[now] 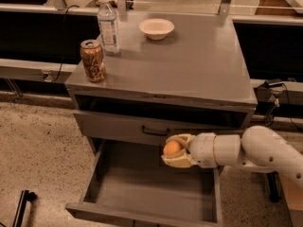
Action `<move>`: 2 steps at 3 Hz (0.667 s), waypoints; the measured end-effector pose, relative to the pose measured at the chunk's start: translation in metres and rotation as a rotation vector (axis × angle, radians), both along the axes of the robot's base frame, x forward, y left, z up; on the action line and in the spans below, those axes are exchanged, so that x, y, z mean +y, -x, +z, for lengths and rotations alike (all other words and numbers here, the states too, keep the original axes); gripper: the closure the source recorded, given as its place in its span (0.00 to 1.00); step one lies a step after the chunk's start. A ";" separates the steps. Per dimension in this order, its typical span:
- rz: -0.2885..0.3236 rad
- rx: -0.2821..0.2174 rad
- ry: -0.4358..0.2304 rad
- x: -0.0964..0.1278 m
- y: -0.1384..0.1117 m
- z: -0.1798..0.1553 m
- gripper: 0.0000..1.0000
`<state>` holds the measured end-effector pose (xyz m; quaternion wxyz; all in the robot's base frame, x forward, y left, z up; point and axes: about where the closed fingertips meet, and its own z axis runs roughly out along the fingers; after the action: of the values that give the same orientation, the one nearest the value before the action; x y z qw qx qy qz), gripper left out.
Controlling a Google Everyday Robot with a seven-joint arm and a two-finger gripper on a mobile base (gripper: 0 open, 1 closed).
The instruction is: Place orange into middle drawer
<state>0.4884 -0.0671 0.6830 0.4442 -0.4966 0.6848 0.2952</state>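
Observation:
The robot's gripper should release the orange on the middle drawer's bare bottom, just off its centre (168, 183) toward the robot's white arm.
My gripper (173, 150) comes in from the right on a white arm and is shut on the orange (172, 148), a small round fruit held between the cream fingers. It hovers over the back right part of the open middle drawer (142, 188), a wide grey metal drawer pulled out low at the front of the cabinet. The drawer floor is bare. The gripper sits just below the grey drawer front with a dark loop handle (155, 132).
On the grey cabinet top (189, 65) stand a soda can (93, 60), a clear water bottle (108, 25) and a white bowl (156, 28). A speckled floor lies to the left. A dark object (21, 207) lies on the floor at lower left.

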 end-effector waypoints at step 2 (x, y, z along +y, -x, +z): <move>0.002 0.053 0.067 0.000 0.003 -0.031 1.00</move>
<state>0.4856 -0.0675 0.6521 0.4086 -0.5039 0.7054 0.2855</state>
